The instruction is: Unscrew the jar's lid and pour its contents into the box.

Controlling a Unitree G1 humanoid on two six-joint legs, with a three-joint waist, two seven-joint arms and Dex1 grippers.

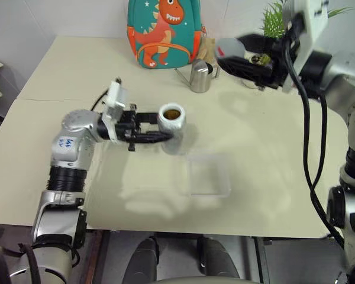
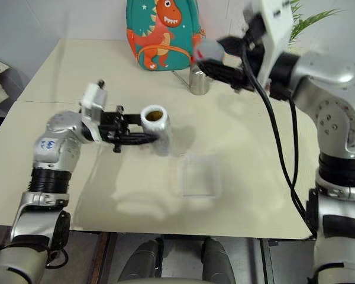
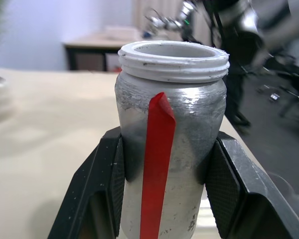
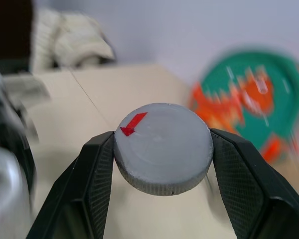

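Observation:
I should use my right gripper to set the grey lid, now raised at the back, down on bare table [image 1: 264, 162] next to the clear box, away from my left gripper.
The jar [image 1: 172, 127] stands upright a little above the table, lidless, with brown contents [image 1: 172, 113] showing in its mouth. My left gripper [image 1: 160, 129] is shut on its body from the left. In the left wrist view the jar [image 3: 169, 124] is grey with a red strip, held between both black fingers [image 3: 107, 184]. My right gripper [image 1: 232, 56] is raised at the back right, shut on the grey lid [image 1: 225, 48]. The lid's [image 4: 163, 147] red mark shows in the right wrist view. The clear box [image 1: 208, 176] lies on the table just right of and in front of the jar.
A dinosaur backpack [image 1: 164, 32] leans at the table's back edge. A steel spouted can [image 1: 200, 76] stands next to it, and a green plant [image 1: 274, 21] rises behind my right gripper. Bare beige table [image 1: 266, 148] stretches right of the box.

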